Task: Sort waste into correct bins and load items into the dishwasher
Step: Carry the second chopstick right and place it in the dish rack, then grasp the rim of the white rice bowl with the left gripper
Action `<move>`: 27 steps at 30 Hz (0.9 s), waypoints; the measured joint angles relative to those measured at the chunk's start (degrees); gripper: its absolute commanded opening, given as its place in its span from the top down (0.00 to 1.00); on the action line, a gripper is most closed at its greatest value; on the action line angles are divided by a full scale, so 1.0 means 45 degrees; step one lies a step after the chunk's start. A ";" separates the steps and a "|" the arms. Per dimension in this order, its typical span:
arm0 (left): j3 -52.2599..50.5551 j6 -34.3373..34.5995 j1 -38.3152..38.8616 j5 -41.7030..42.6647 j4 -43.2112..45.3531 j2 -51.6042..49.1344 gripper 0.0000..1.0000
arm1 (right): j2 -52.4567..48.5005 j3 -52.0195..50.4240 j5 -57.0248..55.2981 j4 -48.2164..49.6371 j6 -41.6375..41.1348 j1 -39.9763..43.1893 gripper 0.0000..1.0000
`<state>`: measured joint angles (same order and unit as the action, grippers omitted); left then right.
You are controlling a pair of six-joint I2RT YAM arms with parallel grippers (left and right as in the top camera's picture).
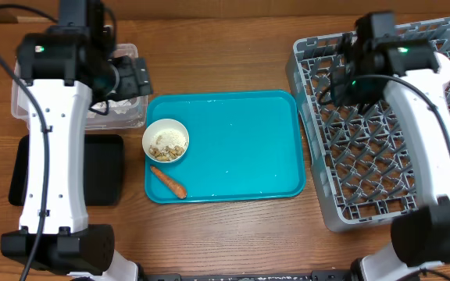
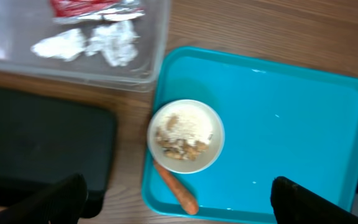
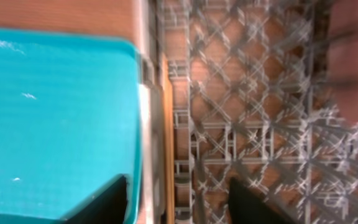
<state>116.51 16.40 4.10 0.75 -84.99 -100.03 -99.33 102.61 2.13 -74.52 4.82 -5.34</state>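
I should close my left gripper on the white bowl's rim (image 1: 188, 141) (image 2: 223, 138), on the side that faces the grey dish rack.
A small white bowl (image 1: 166, 140) with beige food scraps (image 2: 182, 142) sits at the left of the teal tray (image 1: 241, 148). An orange carrot (image 1: 168, 182) lies in front of it. The clear tub (image 1: 131, 55) holds a red-and-silver wrapper (image 2: 95, 7) and crumpled white paper (image 2: 92, 43). The black tray (image 1: 100, 168) lies in front of the tub. My left gripper (image 2: 178, 190) is open and empty, high above the bowl and carrot. My right gripper (image 3: 179, 199) is open and empty over the left edge of the grey dish rack (image 1: 366, 156). A blurred pale pink dish (image 3: 353, 62) lies in the rack.
A thin wooden strip (image 3: 166, 137) runs along the rack's left wall inside; I cannot tell whether it is a chopstick. The teal tray also shows in the right wrist view (image 3: 55, 118), close beside the rack. My right arm hides much of the rack's back.
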 measured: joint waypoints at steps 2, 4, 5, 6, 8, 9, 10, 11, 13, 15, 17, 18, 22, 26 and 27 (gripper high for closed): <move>-0.0121 0.0000 0.0578 0.0063 0.0189 0.0000 0.04 | 0.0491 0.0306 0.0427 0.0053 0.0024 0.0005 0.15; -0.0423 0.0000 0.1166 0.0097 0.0408 0.0000 0.04 | 0.0894 0.0432 0.0690 0.0019 -0.0024 0.0000 0.03; -0.0661 0.0000 0.1462 0.0121 0.0520 0.0000 0.04 | 0.1020 0.0466 0.0850 -0.0039 -0.0015 0.0000 0.00; -0.0918 0.0000 0.1734 0.0131 0.0627 -0.0015 0.05 | 0.1093 0.0476 0.0918 -0.0107 0.0019 0.0000 0.00; -0.1540 0.0029 0.2239 0.0165 0.0855 -0.0068 0.05 | 0.1093 0.0471 0.1039 -0.0253 0.0073 0.0000 0.00; -0.1836 0.0073 0.2424 0.0170 0.0971 -0.0117 0.06 | 0.1059 0.0471 0.1078 -0.0272 0.0068 0.0000 0.00; -0.2142 0.0151 0.2569 0.0175 0.1098 -0.0185 0.06 | 0.1035 0.0471 0.1098 -0.0257 0.0063 0.0000 0.00; -0.2453 0.0277 0.2705 0.0175 0.1219 -0.0262 0.06 | 0.1035 0.0471 0.1098 -0.0253 0.0063 0.0000 0.00; -0.3021 0.0452 0.2885 0.0185 0.1486 -0.0481 0.06 | 0.1035 0.0471 0.1093 -0.0253 0.0058 0.0005 0.01; -0.3546 0.0607 0.3002 0.0180 0.1773 -0.0763 0.06 | 0.1035 0.0471 0.1098 -0.0262 0.0053 0.0015 0.03; -0.4036 0.0704 0.3041 0.0199 0.2113 -0.1098 0.06 | 0.1035 0.0471 0.1098 -0.0311 0.0010 0.0068 0.06; -0.4250 0.0714 0.3075 0.0219 0.2244 -0.1268 0.06 | 0.1035 0.0471 0.1093 -0.0364 -0.0010 0.0112 0.08; -0.4823 0.0758 0.3099 0.0461 0.2846 -0.2055 0.07 | 0.1035 0.0471 0.1117 -0.0549 -0.0214 0.0534 0.09; -0.4983 0.0782 0.3099 0.0607 0.3371 -0.2798 0.10 | 0.1035 0.0471 0.1127 -0.0651 -0.0500 0.1355 0.12; -0.4983 0.0801 0.3099 0.0651 0.3487 -0.2987 0.12 | 0.1035 0.0471 0.1146 -0.0680 -0.0544 0.1579 0.12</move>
<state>94.08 20.01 18.04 3.68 -69.30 -113.47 -94.67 104.73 7.29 -77.58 2.37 1.76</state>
